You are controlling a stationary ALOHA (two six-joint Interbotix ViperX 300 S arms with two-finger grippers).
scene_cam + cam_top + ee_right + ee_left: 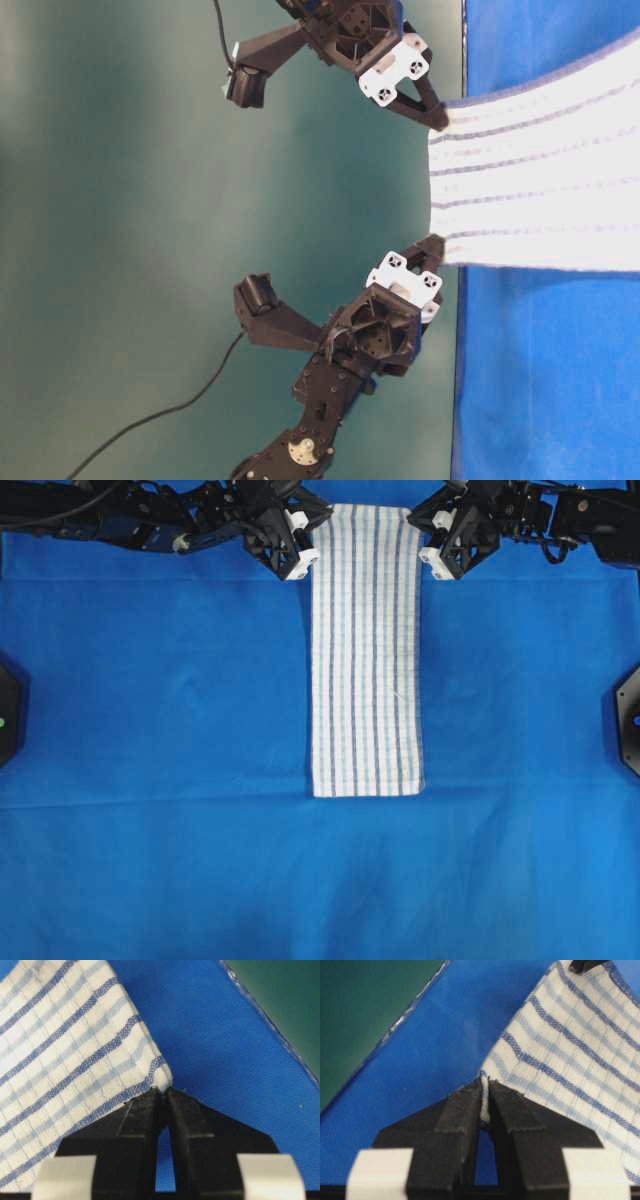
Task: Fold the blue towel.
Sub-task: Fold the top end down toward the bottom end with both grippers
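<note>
Next, the right gripper releases the blue towel's far corner, now lifted off the blue cloth, on its side edge [418, 752], just short of the near corner.
The towel [365, 650] is a long white strip with thin blue stripes, lying lengthwise down the middle of the large plain blue cloth [150, 730]. Its far end is lifted off the cloth. My left gripper [312, 552] is shut on the far left corner; the pinched edge shows between the fingertips in the left wrist view [484, 1102]. My right gripper [425, 552] is shut on the far right corner, as the right wrist view [162, 1091] shows. In the table-level view the towel [540, 170] stretches taut between both grippers.
The plain blue cloth covers the whole table; its far edge [405, 1015] runs just behind the grippers, with green floor beyond. Black fixtures stand at the left edge [8, 712] and right edge [630, 720].
</note>
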